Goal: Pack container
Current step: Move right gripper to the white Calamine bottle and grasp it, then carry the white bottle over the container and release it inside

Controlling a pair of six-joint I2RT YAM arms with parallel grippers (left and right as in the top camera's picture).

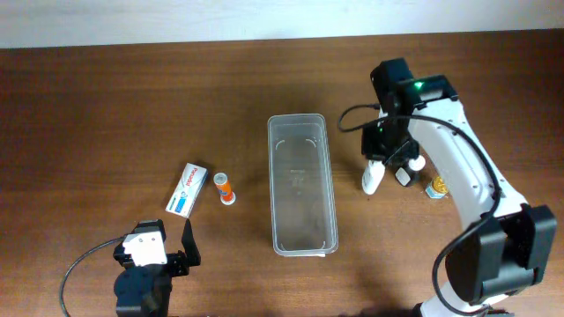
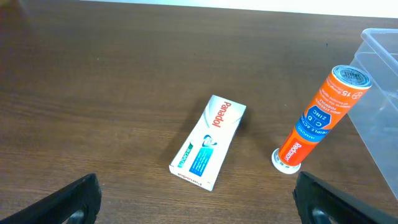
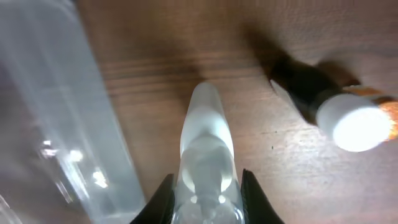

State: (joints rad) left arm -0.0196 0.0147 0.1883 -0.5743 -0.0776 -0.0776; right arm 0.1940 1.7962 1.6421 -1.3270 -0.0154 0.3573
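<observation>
Next, my right gripper lets go of the white translucent bottle in the container's far corner on the orange tube's side (image 1: 288,160).
The container (image 1: 302,185) is a long clear bin in the middle of the table, with nothing in it. Its wall also shows in the right wrist view (image 3: 56,124) and its corner in the left wrist view (image 2: 380,93). My right gripper (image 1: 385,163) is just right of the container and is shut on a white translucent bottle (image 1: 373,179). In the right wrist view the fingers (image 3: 205,186) press both sides of the bottle (image 3: 204,140). My left gripper (image 1: 167,251) is open and empty near the front edge, its fingers wide apart (image 2: 199,208).
A white-and-blue Panadol box (image 1: 187,189) (image 2: 209,142) and an orange tube (image 1: 226,188) (image 2: 323,115) lie left of the container. A dark bottle with a white cap (image 1: 407,173) (image 3: 348,121) and a small yellow-topped item (image 1: 436,187) sit right of my right gripper.
</observation>
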